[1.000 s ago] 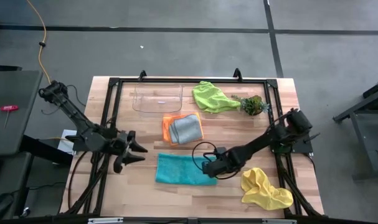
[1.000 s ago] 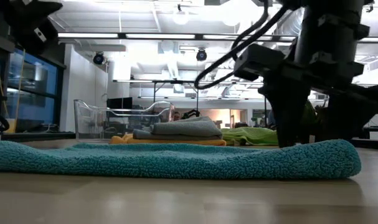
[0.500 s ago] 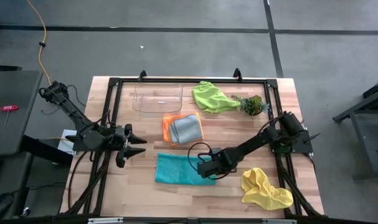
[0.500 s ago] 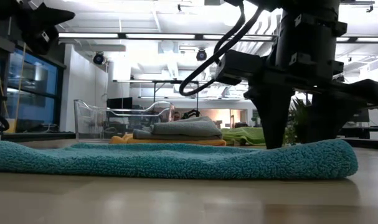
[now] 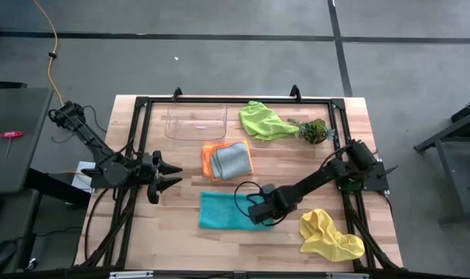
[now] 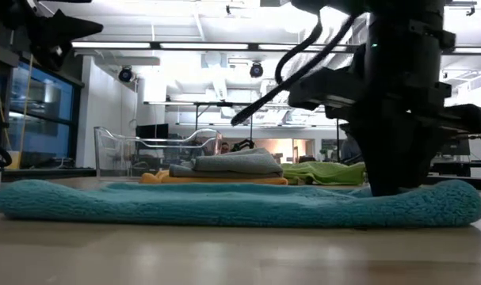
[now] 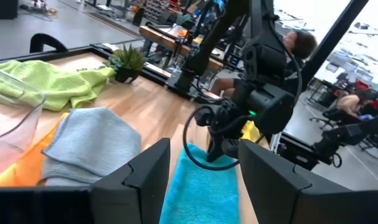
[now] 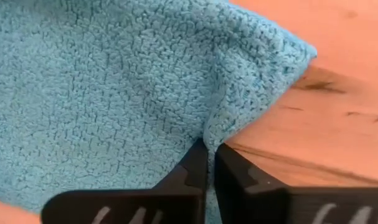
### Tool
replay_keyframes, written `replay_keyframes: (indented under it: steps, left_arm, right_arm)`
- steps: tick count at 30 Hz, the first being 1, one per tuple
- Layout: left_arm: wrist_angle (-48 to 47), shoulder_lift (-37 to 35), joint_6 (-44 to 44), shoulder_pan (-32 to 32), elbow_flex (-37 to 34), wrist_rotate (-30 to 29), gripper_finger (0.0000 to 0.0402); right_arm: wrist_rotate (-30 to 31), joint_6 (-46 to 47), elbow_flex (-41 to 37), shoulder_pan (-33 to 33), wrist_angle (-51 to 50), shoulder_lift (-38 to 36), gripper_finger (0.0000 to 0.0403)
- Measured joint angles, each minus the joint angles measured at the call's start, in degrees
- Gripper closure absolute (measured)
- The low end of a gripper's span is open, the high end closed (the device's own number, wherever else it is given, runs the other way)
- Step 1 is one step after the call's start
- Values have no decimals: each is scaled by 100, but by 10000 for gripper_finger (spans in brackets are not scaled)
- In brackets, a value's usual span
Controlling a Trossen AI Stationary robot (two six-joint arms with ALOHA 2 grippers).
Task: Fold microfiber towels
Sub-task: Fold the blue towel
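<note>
My right gripper is holding the teal towel. Next, I let go of it with that gripper on the table [image 5: 266, 198], in between the grey towel and the yellow towel.
A teal towel [image 5: 228, 211] lies flat on the wooden table near its middle. My right gripper [image 5: 259, 215] stands on the towel's right end, pointing down, shut on the cloth. My left gripper [image 5: 169, 174] hovers open over the table's left part, clear of everything; in the left wrist view, my left gripper [image 7: 204, 186] points toward the teal towel [image 7: 204, 186]. A folded grey towel [image 5: 235, 160] rests on an orange towel [image 5: 209, 161]. A lime green towel [image 5: 262, 121] lies crumpled at the far side and a yellow towel [image 5: 330, 235] at the near right. My right gripper pinches the teal towel's right edge [image 8: 204, 134], a short way from a corner [image 8: 304, 53], between its two fingertips [image 8: 192, 165]. The fingers come from above, pointing down. The cloth puckers into a small ridge at the pinch; the towel otherwise lies on the table. One layer or several, I cannot tell.
A clear plastic tray [image 5: 194, 124] stands at the far left of the work area. A small leafy plant [image 5: 313, 130] sits beside the lime green towel. A black frame [image 5: 142, 105] borders the tabletop. Bare wood shows along the near edge.
My right gripper has sunk onto the teal towel's right end and shut on its edge. The towel's left end has drawn a little toward the table's right. My left gripper has swung a little toward the far edge and stayed open.
</note>
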Motion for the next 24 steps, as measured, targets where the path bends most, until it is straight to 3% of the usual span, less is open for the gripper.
replay_keyframes:
  steps: [6,15,20,24]
  left_arm:
    - [2,0,-212,0,0,-13,220]
    - [27,2,-231,11,0,-140,220]
    - [64,2,-366,11,0,-358,220]
    - [130,2,-379,11,0,-462,220]
  right_arm:
    - [495,448,-930,240,-340,-719,401]
    - [75,1392,-2569,719,-1277,-2805,403]
    - [453,1381,-2836,750,-1369,-3780,403]
    - [1112,1379,-2650,741,-1332,-4050,403]
